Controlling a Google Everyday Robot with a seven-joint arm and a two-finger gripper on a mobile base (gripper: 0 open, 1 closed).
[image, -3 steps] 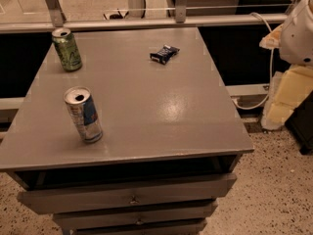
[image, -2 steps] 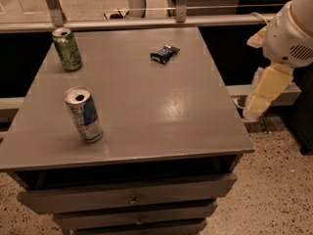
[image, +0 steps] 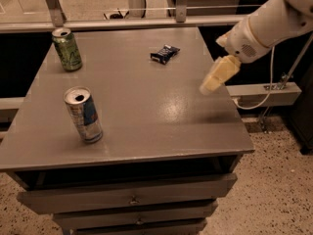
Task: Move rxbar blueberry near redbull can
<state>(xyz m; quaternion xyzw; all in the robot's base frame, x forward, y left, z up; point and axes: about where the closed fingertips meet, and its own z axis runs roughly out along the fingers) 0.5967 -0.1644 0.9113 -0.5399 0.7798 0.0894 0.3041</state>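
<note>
Next, I grip the rxbar blueberry's middle (image: pixel 165 54) to move it near the redbull can.
The rxbar blueberry (image: pixel 165 53), a small dark navy bar with white lettering, lies flat at the back middle of the grey table (image: pixel 146 126). The redbull can (image: pixel 83 114), silver and blue with an open top, stands upright at the front left. My gripper (image: pixel 209 83), with pale yellow fingers, hangs above the table's right side, to the right of and nearer than the bar, touching neither object. The white arm (image: pixel 274 23) comes in from the upper right.
A green can (image: pixel 67 49) stands upright at the back left corner. The table has drawers (image: pixel 132 195) below its front edge. A metal railing (image: pixel 146 21) runs behind the table. A cable and low ledge (image: pixel 266 94) sit at the right on speckled floor.
My arm and gripper have moved left from beyond the table's right edge to over its right side. The bar and both cans have not moved.
</note>
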